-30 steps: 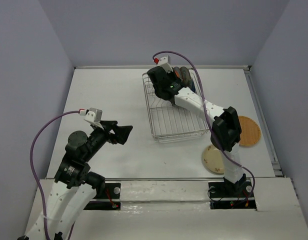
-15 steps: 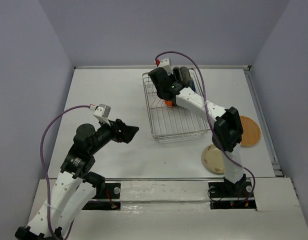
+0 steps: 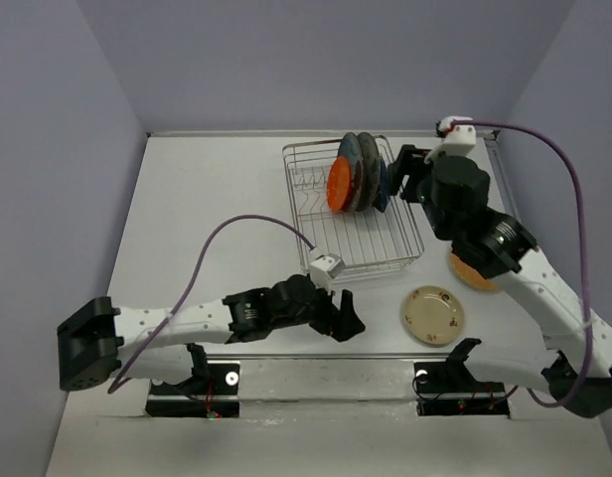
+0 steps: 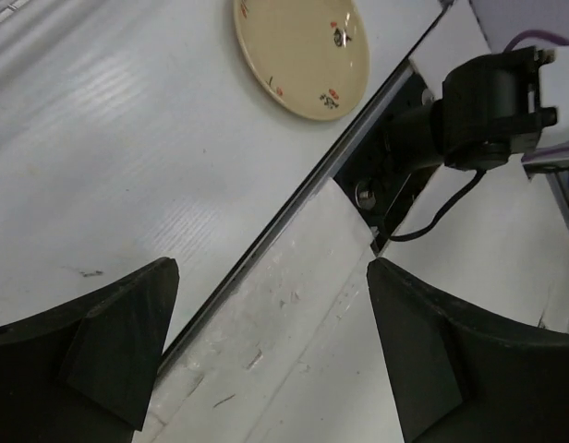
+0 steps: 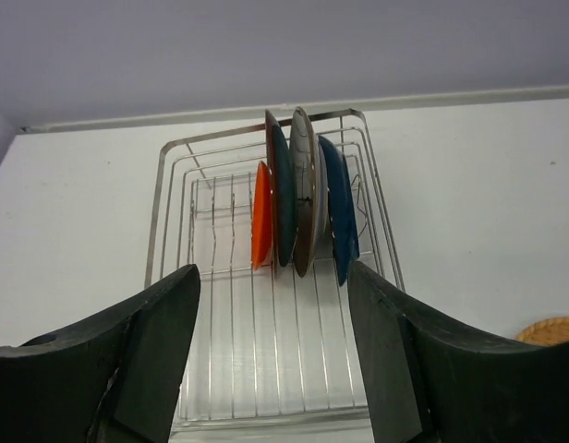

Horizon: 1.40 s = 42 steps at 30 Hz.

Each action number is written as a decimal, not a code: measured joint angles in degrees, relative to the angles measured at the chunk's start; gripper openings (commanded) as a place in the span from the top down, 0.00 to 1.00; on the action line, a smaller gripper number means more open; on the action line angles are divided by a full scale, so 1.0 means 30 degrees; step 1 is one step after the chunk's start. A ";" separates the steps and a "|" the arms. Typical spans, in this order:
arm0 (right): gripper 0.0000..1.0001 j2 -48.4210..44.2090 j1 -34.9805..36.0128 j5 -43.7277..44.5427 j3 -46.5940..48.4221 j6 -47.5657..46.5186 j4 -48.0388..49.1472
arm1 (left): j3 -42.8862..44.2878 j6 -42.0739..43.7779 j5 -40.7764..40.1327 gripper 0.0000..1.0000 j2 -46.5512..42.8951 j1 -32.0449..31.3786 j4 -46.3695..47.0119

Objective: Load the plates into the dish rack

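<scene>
The cream speckled plate's rim [image 3: 404, 320] [image 4: 257, 77], on the side facing my left gripper, is next, and I will move that gripper there and close it.
The dish rack [image 3: 366, 266] stands at the middle back and holds several upright plates: orange [image 3: 339, 184], teal [image 5: 281, 194], grey [image 5: 306, 189] and dark blue [image 5: 338, 208]. My right gripper [image 3: 398, 179] hangs open just right of the rack with nothing in it, facing the plates [image 5: 271, 360]. A cream speckled plate [image 3: 432, 314] lies flat near the front edge. My left gripper [image 3: 348, 324] is open and empty, low over the table's near edge, to the left of that plate [image 4: 303, 51]. A tan plate [image 3: 469, 270] lies partly hidden under the right arm.
The table's near rim with its dark groove [image 4: 294, 198] runs under the left gripper. The right arm's base and cable [image 4: 478, 101] sit just beyond it. Grey walls close in the back and both sides. The tan plate's edge [image 5: 552, 329] shows at the right of the rack [image 5: 156, 208].
My right gripper let go of the orange plate, which now stands in the rack, and drew back to the right. The left arm swung down and right along the near edge toward the cream plate.
</scene>
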 measured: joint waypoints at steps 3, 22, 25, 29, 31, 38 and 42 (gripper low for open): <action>0.32 -0.3461 -0.0124 -0.0350 -0.2324 0.0583 0.0138 | 0.1093 -0.0488 -0.1647 0.09 0.3381 -0.1814 0.0750; 0.41 -1.0805 -0.0233 -0.3111 -0.7329 0.2594 -0.0663 | 1.1570 -0.1625 -0.7322 0.29 1.7915 -0.3738 0.1290; 0.42 -1.1373 -0.0233 -0.3446 -0.7694 0.2769 -0.0648 | 1.2568 -0.1625 -0.7730 0.33 1.8884 -0.3738 0.1100; 0.42 -1.1810 -0.0233 -0.3730 -0.8415 0.2987 -0.0707 | 1.3682 -0.1596 -0.7992 0.46 1.9773 -0.3738 0.0903; 0.42 -1.1883 -0.0233 -0.3832 -0.8706 0.3045 -0.0758 | 1.4273 -0.1545 -0.8182 0.62 2.0276 -0.3730 0.0911; 0.39 -1.2313 -0.0233 -0.3993 -0.9071 0.3330 -0.0918 | 1.4389 -0.2157 -0.8568 0.94 2.0597 -0.3723 0.1574; 0.37 -1.2670 -0.0233 -0.4014 -0.9071 0.3330 -0.1151 | 1.2677 -0.2499 -0.8692 0.94 1.9358 -0.3738 0.2346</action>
